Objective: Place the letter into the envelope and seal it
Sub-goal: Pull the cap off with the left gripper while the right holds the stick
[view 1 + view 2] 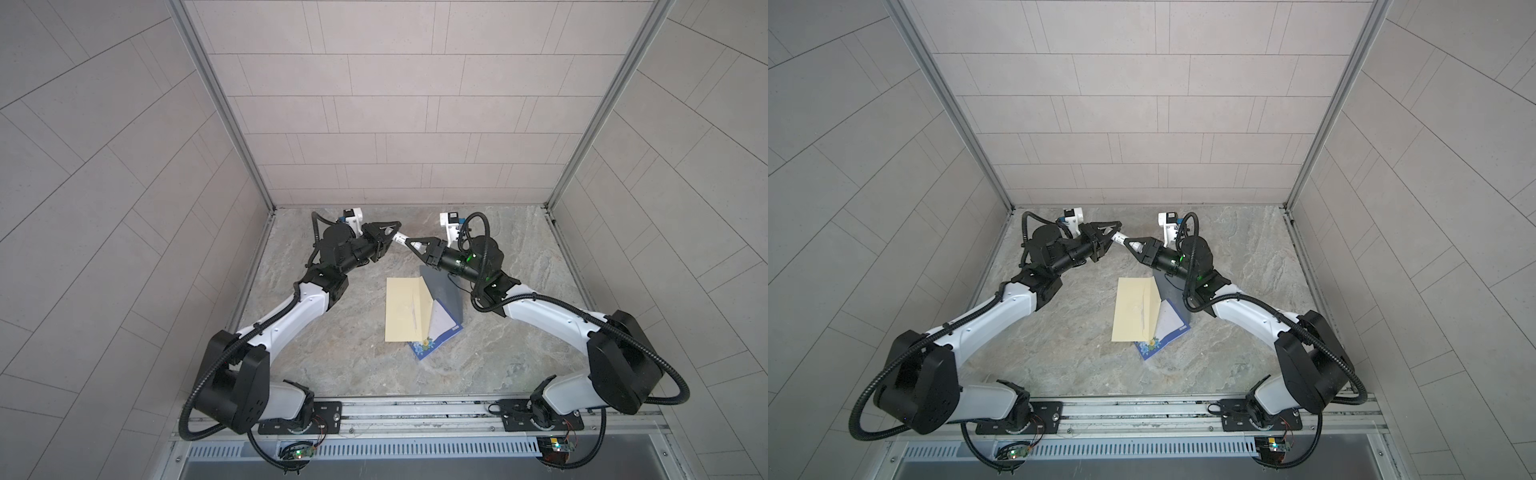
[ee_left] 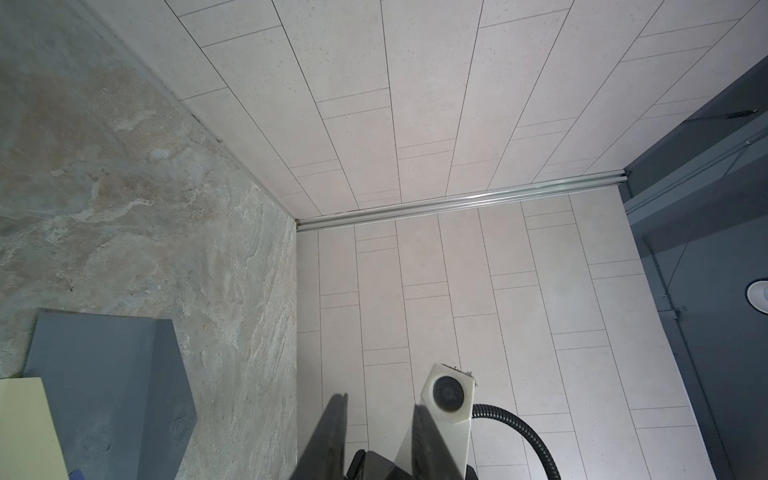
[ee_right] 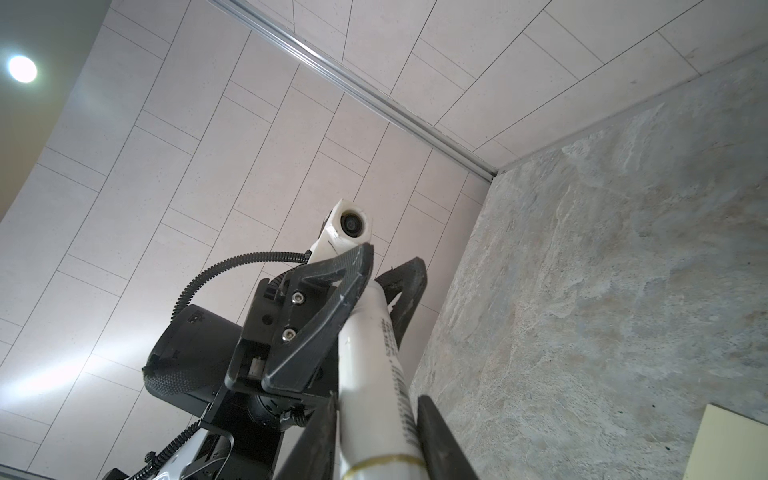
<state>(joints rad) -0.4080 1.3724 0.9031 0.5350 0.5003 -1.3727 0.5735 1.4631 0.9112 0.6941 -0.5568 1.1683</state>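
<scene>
The glue stick slants across my left fingers, so they should open while my right gripper levels it, then pinch its far end [image 3: 370, 301].
A white glue stick [image 1: 401, 238] [image 1: 1121, 239] hangs in the air over the far part of the table, held at both ends. My left gripper [image 1: 394, 235] [image 3: 390, 259] is shut on its far end. My right gripper [image 1: 410, 242] [image 3: 378, 399] has both fingers against the glue stick [image 3: 374, 365]. The cream envelope [image 1: 405, 309] [image 1: 1136, 309] lies flat below them, a grey envelope partly under it. The letter [image 1: 438, 332] [image 1: 1163, 336], white with a blue flowered edge, sticks out askew at the envelope's near right corner.
Tiled walls close the cell at the back and on both sides. Metal rails [image 1: 266, 195] run up the back corners. The right arm's wrist camera [image 2: 449, 392] stands just beyond my left gripper's fingers [image 2: 332, 436].
</scene>
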